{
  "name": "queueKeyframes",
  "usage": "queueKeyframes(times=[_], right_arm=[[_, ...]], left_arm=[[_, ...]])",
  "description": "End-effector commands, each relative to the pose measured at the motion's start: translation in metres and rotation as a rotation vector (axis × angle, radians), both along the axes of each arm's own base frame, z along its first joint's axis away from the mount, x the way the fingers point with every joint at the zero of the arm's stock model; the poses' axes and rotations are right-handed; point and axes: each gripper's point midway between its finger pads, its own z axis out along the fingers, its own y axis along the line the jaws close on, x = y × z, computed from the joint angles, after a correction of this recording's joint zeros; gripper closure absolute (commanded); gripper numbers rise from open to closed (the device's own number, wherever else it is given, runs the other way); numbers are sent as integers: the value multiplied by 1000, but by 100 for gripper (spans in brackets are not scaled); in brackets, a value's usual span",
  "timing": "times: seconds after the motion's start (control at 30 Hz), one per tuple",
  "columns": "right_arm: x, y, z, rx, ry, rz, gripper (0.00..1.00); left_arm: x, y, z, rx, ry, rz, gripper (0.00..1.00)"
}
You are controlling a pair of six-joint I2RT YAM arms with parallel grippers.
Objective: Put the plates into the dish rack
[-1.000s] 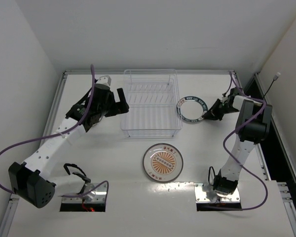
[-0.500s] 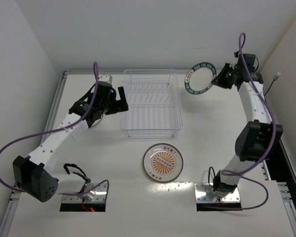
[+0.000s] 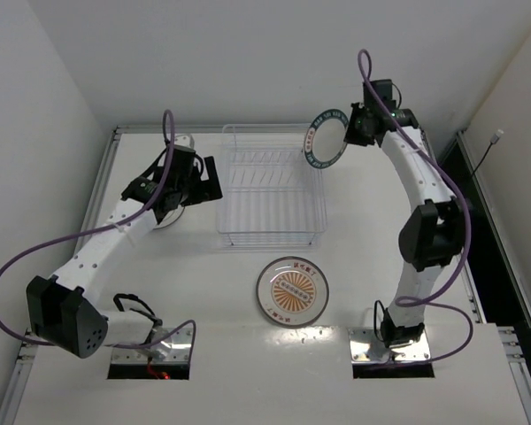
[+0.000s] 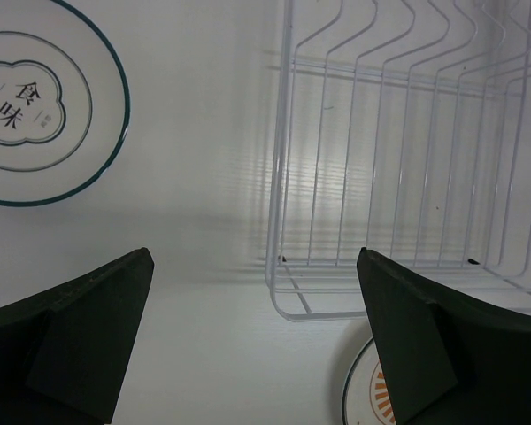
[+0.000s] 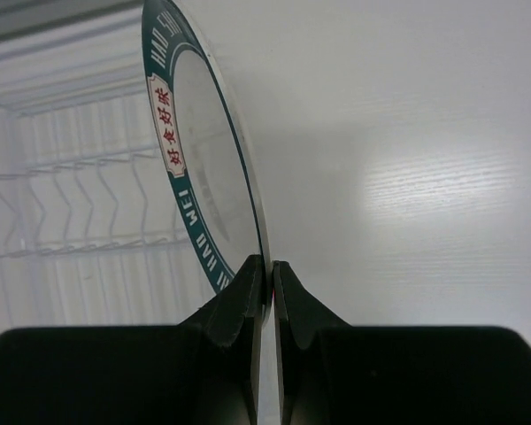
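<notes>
I need to use my right gripper to stand the white patterned-rim plate in the clear dish rack's end slot (image 3: 304,163) (image 5: 179,197) next to my right arm.
My right gripper (image 3: 351,130) is shut on the rim of the white plate with the dark blue patterned rim (image 3: 327,138) and holds it on edge in the air above the back right corner of the clear dish rack (image 3: 270,226). In the right wrist view the fingertips (image 5: 252,276) pinch this plate (image 5: 203,150), with the rack (image 5: 66,199) to the left. The orange sunburst plate (image 3: 291,290) lies flat in front of the rack. My left gripper (image 3: 207,181) is open and empty, left of the rack; its view shows the gripper (image 4: 254,266), the rack (image 4: 279,221) and the orange plate's edge (image 4: 367,398).
Another white plate with a thin teal ring and characters in its centre (image 4: 26,97) lies flat on the table left of the rack; the left arm hides it in the top view. White walls close the back and sides.
My right arm has lifted the blue-rimmed plate off the table right of the rack and swung it up and left to the rack's back right corner. The left gripper has drawn slightly left.
</notes>
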Motion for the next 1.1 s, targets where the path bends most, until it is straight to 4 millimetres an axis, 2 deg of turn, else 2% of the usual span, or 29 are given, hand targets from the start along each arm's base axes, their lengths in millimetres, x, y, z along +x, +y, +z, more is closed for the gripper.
queueKeyframes(times=[0.0,0.03,0.1,0.13,0.17,0.2,0.23,0.33,0.37,0.4,0.43,0.5,0.57,0.7,0.87,0.93,1.07], right_arm=[[9,1,14,-84,-39,-32,100],[11,-1,9,-94,-31,-42,100],[11,10,-2,-114,-6,-29,100],[11,6,-8,-126,12,-51,100],[7,15,-10,-139,19,-39,100],[8,12,-14,-153,31,-50,100],[8,20,-16,-177,34,-47,100],[6,23,-21,-224,52,-71,100],[6,29,-12,-230,34,-67,100],[7,24,-16,-255,44,-87,100],[4,28,-10,-260,40,-92,100],[3,26,-11,-285,45,-117,100],[0,26,5,-266,13,-128,100],[-1,25,15,-257,-10,-131,100],[-4,29,13,-264,6,-119,100],[-7,28,2,-274,33,-116,100],[-9,28,12,-263,5,-119,100]], left_arm=[[8,9,16,5,-40,22,0],[7,10,15,8,-32,22,0],[7,10,15,8,-31,22,0],[7,10,15,8,-31,22,0],[6,13,13,12,-21,31,0],[5,14,16,9,-30,31,0],[3,14,14,12,-21,31,0],[3,18,17,9,-30,40,0],[1,19,16,19,-22,34,0],[1,19,16,19,-22,34,0],[1,19,18,19,-22,34,0],[0,19,21,16,-30,34,0],[-2,20,20,26,-22,28,0],[-2,20,20,26,-22,28,0],[-1,23,20,26,-22,37,0],[-1,23,20,26,-22,37,0],[-2,24,23,23,-31,38,0]])
